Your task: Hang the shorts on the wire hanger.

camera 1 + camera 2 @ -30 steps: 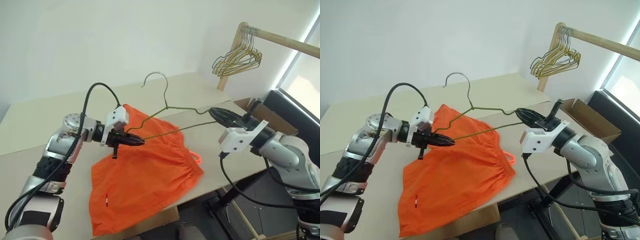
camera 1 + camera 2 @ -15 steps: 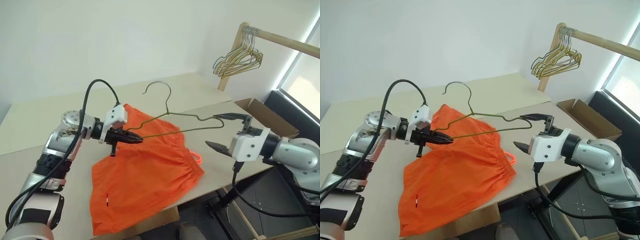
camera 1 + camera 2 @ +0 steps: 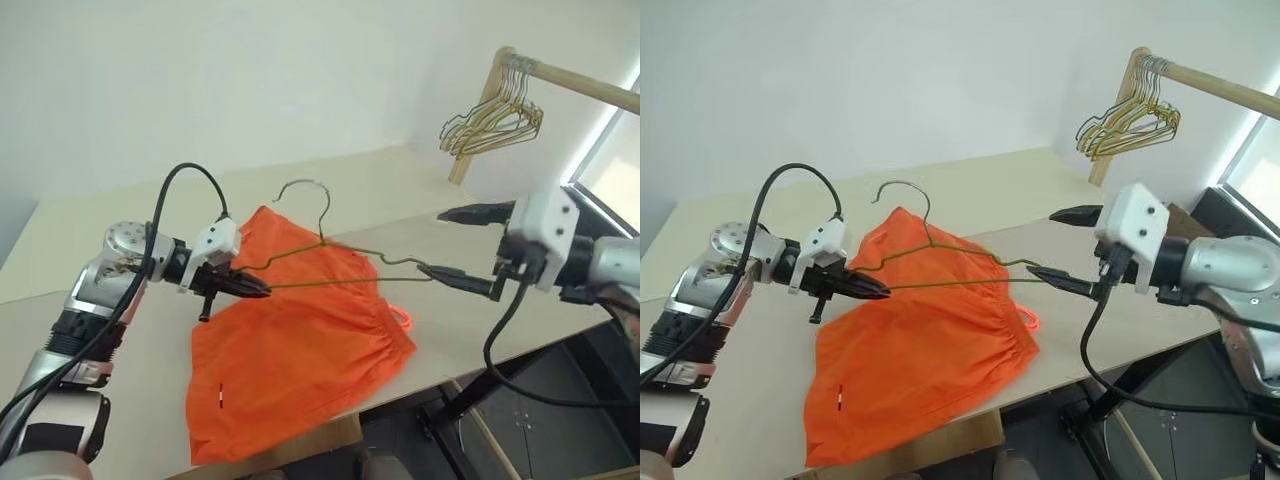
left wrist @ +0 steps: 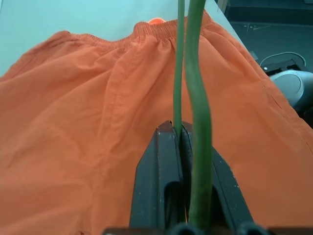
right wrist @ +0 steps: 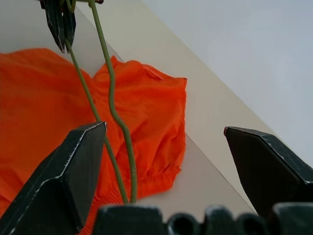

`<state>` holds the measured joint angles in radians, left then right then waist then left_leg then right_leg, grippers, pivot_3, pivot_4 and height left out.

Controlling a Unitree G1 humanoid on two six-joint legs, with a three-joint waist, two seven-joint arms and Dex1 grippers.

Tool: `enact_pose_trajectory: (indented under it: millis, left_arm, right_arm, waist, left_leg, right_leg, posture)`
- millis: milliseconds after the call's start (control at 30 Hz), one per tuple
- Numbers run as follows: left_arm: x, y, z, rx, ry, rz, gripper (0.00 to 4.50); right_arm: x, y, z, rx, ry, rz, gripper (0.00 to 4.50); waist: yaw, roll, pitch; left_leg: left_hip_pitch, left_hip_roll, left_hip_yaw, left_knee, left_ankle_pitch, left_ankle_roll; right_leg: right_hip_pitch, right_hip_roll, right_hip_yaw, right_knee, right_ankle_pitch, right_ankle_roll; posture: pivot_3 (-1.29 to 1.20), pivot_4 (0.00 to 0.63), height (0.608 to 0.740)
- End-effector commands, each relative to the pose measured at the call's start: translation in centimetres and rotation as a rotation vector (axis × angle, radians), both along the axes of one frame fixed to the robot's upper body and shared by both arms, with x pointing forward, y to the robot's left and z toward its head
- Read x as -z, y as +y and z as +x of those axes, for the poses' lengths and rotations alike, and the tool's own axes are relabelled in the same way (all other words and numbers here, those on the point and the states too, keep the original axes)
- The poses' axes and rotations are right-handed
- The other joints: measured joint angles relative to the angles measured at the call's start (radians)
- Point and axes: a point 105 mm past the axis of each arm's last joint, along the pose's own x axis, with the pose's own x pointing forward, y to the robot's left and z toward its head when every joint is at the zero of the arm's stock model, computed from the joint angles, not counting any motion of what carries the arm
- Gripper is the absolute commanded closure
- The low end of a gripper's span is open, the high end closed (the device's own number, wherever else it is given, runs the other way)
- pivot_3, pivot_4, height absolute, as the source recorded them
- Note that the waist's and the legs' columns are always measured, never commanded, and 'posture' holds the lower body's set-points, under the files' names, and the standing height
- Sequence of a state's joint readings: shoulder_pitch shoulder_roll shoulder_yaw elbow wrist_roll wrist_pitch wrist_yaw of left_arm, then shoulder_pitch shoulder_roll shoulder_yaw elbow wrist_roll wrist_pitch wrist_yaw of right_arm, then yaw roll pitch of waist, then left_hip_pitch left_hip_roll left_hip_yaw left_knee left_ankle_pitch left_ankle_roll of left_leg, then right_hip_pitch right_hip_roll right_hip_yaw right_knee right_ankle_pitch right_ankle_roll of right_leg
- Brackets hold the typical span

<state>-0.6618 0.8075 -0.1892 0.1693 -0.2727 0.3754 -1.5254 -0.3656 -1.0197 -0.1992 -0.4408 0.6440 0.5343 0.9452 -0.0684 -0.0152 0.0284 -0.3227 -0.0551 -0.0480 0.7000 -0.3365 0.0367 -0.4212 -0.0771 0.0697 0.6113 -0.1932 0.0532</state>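
Next, my right gripper turns and closes around the hanger's end wires [image 3: 392, 271] before my left gripper opens, because the hanger's loose end lies next to my right gripper's lower finger.
The orange shorts [image 3: 300, 370] lie flat on the table, waistband toward its front right edge. My left gripper [image 3: 250, 290] is shut on the left corner of the wire hanger [image 3: 350, 280], which hangs just over the shorts with its hook [image 3: 305, 190] pointing up and away. In the left wrist view the fingers [image 4: 161, 161] pinch the green wire [image 4: 195, 98] above the orange fabric [image 4: 73, 122]. My right gripper [image 3: 430, 241] stands wide open at the hanger's right end. That wire end [image 5: 115, 112] lies loose between the jaws, near the lower finger [image 3: 455, 280].
A wooden rail [image 3: 560, 75] at the back right carries a bunch of pale wire hangers [image 3: 495, 118]. The beige table [image 3: 100, 230] ends just past the shorts at the front and right, with dark furniture below that edge.
My right gripper has opened and let go of the hanger's right end, rolling and rising a little. The left gripper still holds the other corner. The camera has shifted slightly.
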Motion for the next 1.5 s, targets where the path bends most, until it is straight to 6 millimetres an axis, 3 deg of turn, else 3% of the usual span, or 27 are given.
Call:
enact_pose_trajectory:
  millis: [33,167,400,700,800,1100,1500]
  left_arm:
    - [-1.2,0.2,-0.2,0.022,-0.040,0.011,4.50]
    - [-1.8,0.1,-0.1,0.030,-0.056,0.013,4.50]
    - [-2.7,-0.6,-0.9,0.073,-0.077,-0.012,4.50]
    - [-2.7,-0.9,-1.8,0.098,-0.072,-0.016,4.50]
    - [-2.6,-0.9,-1.9,0.097,-0.069,-0.012,4.50]
    - [-2.2,-0.9,-2.1,0.097,-0.072,-0.005,4.50]
    - [-2.0,-1.1,-1.9,0.098,-0.088,-0.007,4.50]
  right_arm:
    - [-1.2,0.1,-0.7,-0.038,0.084,-0.050,0.02]
    - [0.1,0.2,-1.0,-0.096,0.213,-0.190,0.02]
    - [1.7,1.8,0.6,-0.060,0.398,-0.295,0.02]
    - [4.7,2.3,1.7,-0.066,0.499,-0.429,0.02]
    - [4.9,2.7,2.0,-0.074,0.499,-0.437,0.63]
    - [4.3,3.6,1.5,-0.121,0.490,-0.416,3.57]
    - [4.7,3.9,0.0,-0.166,0.500,-0.404,3.73]
  waist:
    - [0.005,0.000,0.000]
    - [0.020,0.001,0.001]
    - [0.023,0.001,0.001]
    - [0.029,0.001,0.000]
    - [0.027,0.001,0.000]
    - [0.028,0.001,0.000]
    - [0.028,0.001,0.000]
  left_leg:
    - [0.000,0.000,0.000,0.000,0.000,0.000]
    - [0.000,0.001,0.000,0.000,0.000,0.000]
    - [-0.002,0.001,0.002,0.000,0.000,0.000]
    - [-0.022,0.000,0.000,0.012,0.000,0.000]
    - [-0.023,0.000,0.000,0.012,0.000,0.000]
    - [-0.022,0.000,0.000,0.012,0.000,0.000]
    - [-0.022,0.000,-0.001,0.012,0.000,0.000]
  right_leg:
    - [0.000,0.000,0.000,0.000,0.000,0.000]
    - [0.000,0.001,-0.001,-0.001,0.000,0.000]
    - [-0.003,0.000,-0.001,0.000,0.000,0.000]
    - [-0.020,0.000,-0.003,0.004,0.001,0.000]
    - [-0.020,0.000,-0.003,0.004,0.001,0.000]
    - [-0.020,0.000,-0.004,0.004,0.001,0.000]
    - [-0.020,0.000,-0.004,0.004,0.001,0.000]
  posture:
    - [-0.08,0.000,0.740]
    - [-0.07,0.000,0.740]
    - [-0.06,0.000,0.740]
    - [-0.05,0.000,0.740]
    - [-0.05,0.000,0.740]
    - [-0.05,0.000,0.740]
    - [-0.05,0.000,0.740]
